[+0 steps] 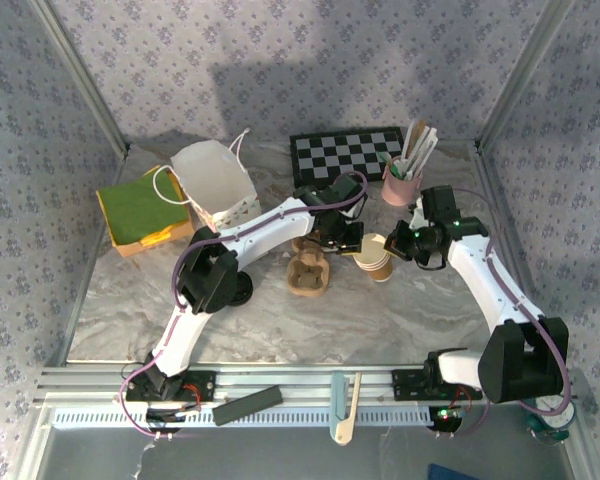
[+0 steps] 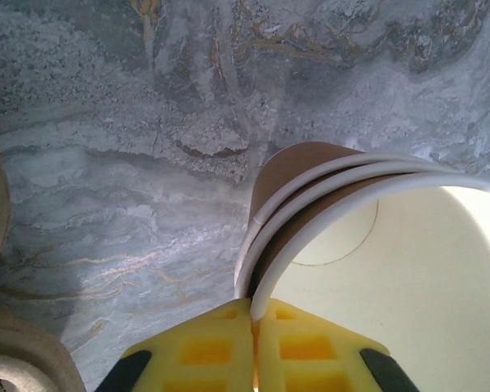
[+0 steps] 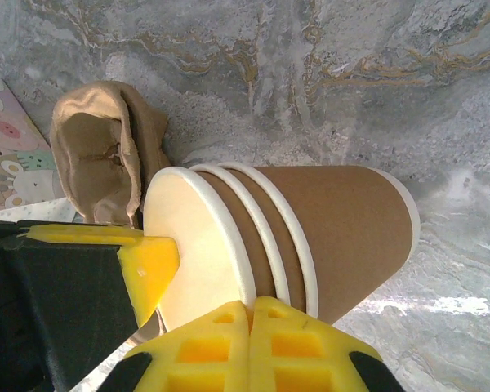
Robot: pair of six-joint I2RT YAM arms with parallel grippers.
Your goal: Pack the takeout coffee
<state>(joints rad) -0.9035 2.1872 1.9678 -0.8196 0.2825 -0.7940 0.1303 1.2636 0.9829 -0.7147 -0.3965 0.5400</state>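
Both of the robot's grippers pinch the innermost cup's rim, so the right gripper should open and take the next cup's rim [image 3: 275,276] while the left gripper holds the innermost cup in place.
A stack of three nested tan takeout coffee cups [image 1: 378,258] with white rims lies tilted just above the marble table, mouth toward the left arm. My left gripper [image 1: 352,243] is shut on the wall of the innermost cup [image 2: 408,269], its yellow pads pinching the rim [image 2: 254,314]. My right gripper [image 1: 400,247] is shut on the rims at the edge of the same stack [image 3: 251,310]. The brown cup walls [image 3: 343,229] point away from it. One left finger [image 3: 151,261] shows inside the open mouth.
A brown moulded-pulp cup tray [image 1: 309,272] sits just left of the cups [image 3: 106,155]. Behind stand a white paper bag [image 1: 215,180], a checkerboard [image 1: 345,153] and a pink cup of stirrers [image 1: 403,185]. A box with green napkins [image 1: 143,210] is at the far left.
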